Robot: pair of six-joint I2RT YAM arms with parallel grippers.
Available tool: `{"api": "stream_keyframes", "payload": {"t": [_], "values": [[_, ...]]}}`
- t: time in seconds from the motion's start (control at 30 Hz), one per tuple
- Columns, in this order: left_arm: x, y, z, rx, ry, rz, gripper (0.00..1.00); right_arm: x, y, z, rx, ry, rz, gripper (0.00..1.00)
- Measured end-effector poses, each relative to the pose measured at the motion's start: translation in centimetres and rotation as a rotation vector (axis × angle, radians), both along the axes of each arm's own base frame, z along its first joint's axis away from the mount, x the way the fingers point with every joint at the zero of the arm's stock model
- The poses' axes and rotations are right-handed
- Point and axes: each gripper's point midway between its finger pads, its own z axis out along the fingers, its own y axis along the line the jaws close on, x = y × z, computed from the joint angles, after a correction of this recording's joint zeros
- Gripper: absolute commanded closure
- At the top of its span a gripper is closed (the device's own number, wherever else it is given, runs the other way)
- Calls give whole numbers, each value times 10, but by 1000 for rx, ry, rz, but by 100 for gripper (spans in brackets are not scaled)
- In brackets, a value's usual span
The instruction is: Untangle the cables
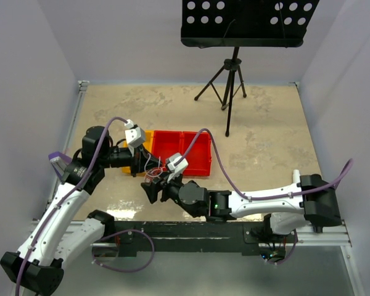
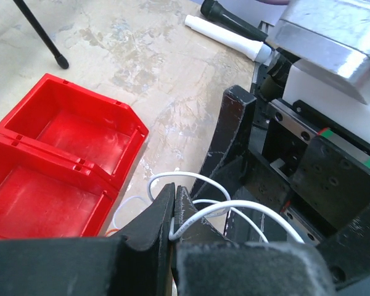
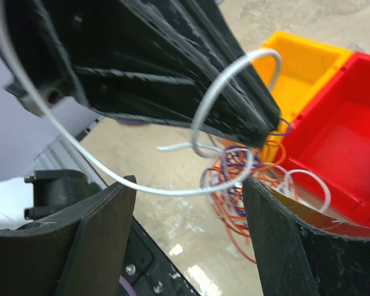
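Observation:
I can see the white cable in my left gripper running through my right gripper's fingers, so next I back my right gripper off and take a hanging orange cable point(image 3: 237, 246).
The cables point(image 1: 153, 171) are a small tangle of thin orange, purple and white wires point(image 3: 240, 185) hanging above the table, in front of the bins. My left gripper point(image 1: 147, 168) point(image 2: 174, 190) is shut on a white cable point(image 2: 234, 206), which loops out to the right of its fingertips. That white cable point(image 3: 172, 191) runs across the gap of my right gripper point(image 1: 153, 186) point(image 3: 188, 185). The right gripper stands open around it, fingers point(image 3: 105, 234) apart and not pinching. It sits just below the left gripper's black fingers point(image 3: 172, 74).
Two joined red bins point(image 1: 185, 151) point(image 2: 61, 160) and a yellow bin point(image 1: 145, 143) point(image 3: 302, 61) sit just behind the tangle. A black tripod stand point(image 1: 231, 80) with a perforated black panel point(image 1: 246, 21) stands at the back. The table's near rail point(image 1: 191, 231) runs below the grippers.

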Motion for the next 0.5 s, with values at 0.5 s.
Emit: {"api": "stream_keyframes", "payload": {"t": [0.5], "values": [[-13,-6,26,-61,68,-57,97,22,22,-5,25,-50,-136,57]]}}
